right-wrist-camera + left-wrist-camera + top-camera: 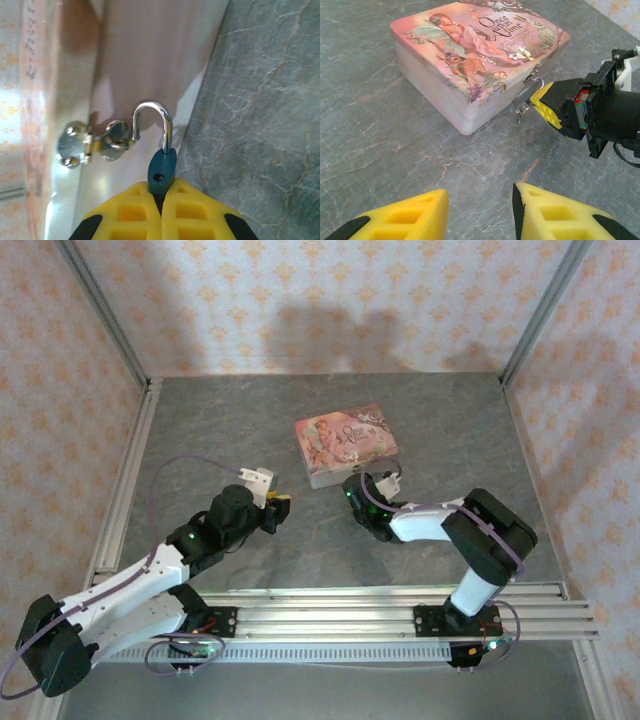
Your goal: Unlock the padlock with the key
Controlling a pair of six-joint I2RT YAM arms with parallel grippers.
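My right gripper is to let go of the padlock on the grey table [333,528] between the pink floral box and the metal rail.
The padlock [162,167] has a small blue body pinched between my right gripper's [161,187] yellow fingertips. Its silvery shackle [168,130] stands open: one leg sits in the body, while the free end curls beside the metal hasp [92,142] on the pink floral box [145,50]. In the left wrist view, the right gripper [545,102] reaches in to the box's front latch. My left gripper [480,200] hovers high over the table short of the box [470,60], open with nothing between its fingers. The key hangs below the padlock at my right gripper's fingertips.
The box [345,443] lies mid-table, just beyond the right gripper [385,480]. The left gripper [280,504] points toward it from the left. Patterned walls and metal rails [130,490] enclose the grey marbled table [200,430].
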